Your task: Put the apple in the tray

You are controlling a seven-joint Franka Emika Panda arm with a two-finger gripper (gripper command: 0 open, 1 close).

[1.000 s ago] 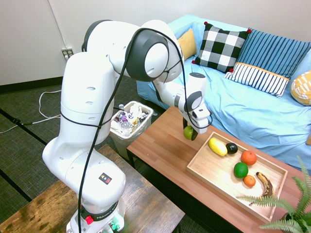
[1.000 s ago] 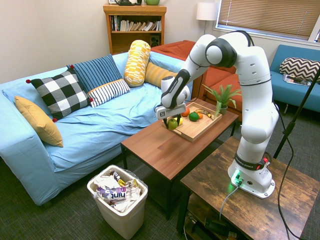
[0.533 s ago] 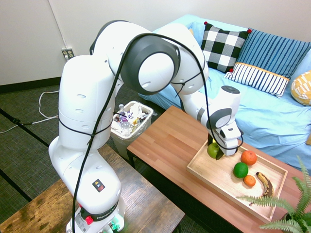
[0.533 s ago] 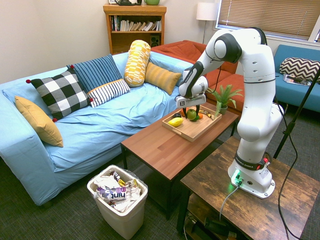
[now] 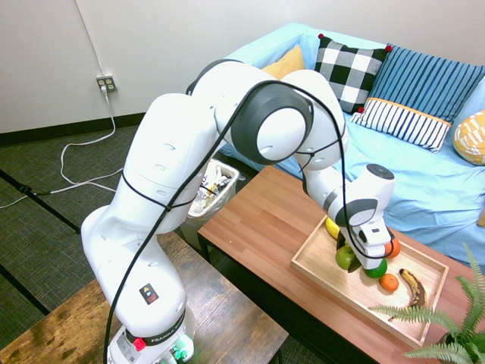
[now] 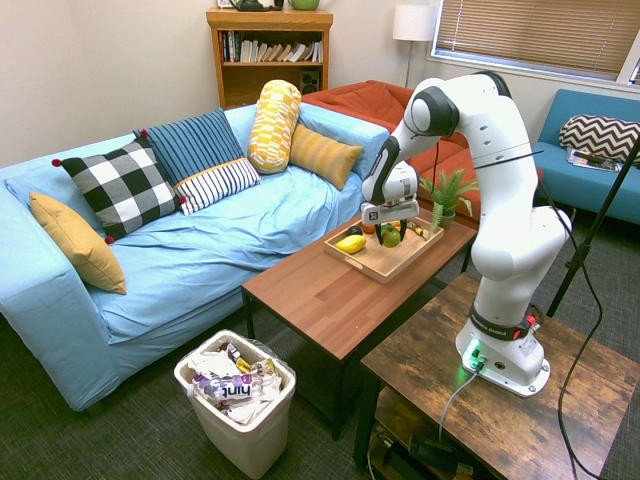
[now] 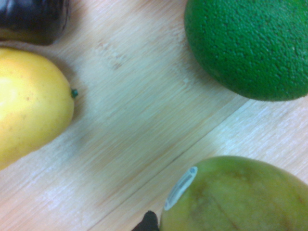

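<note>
My gripper is going to release the apple on the bottom of the tray between the yellow fruit (image 5: pixel 344 262) (image 7: pixel 193 181) and the dark green fruit. The apple is low over the tray's middle now.
The yellow-green apple (image 5: pixel 345 258) is low over the middle of the light-wood tray (image 5: pixel 326 267), and my gripper (image 5: pixel 352 262) is shut on it from above. From the other side, the apple (image 6: pixel 391 239) hangs under the gripper (image 6: pixel 392 234) inside the tray (image 6: pixel 372 264). In the wrist view the apple (image 7: pixel 236 197) sits close above the tray floor (image 7: pixel 134 120), between a yellow fruit (image 7: pixel 29 103) and a dark green round fruit (image 7: pixel 250 45). I cannot tell whether the apple touches the floor.
The tray also holds the yellow fruit (image 5: pixel 331 227), the dark green fruit (image 5: pixel 377 269), two red-orange fruits (image 5: pixel 389 282), a dark fruit (image 7: pixel 33 19) and a brown banana (image 5: pixel 414 282). It lies on a wooden coffee table (image 5: pixel 258 220) by the blue sofa (image 5: pixel 409 163). A plant (image 5: pixel 447 334) stands beside it.
The arm carried the apple from beside the tray's near end to over its middle and lowered it among the fruits. The gripper stayed shut on it throughout.
</note>
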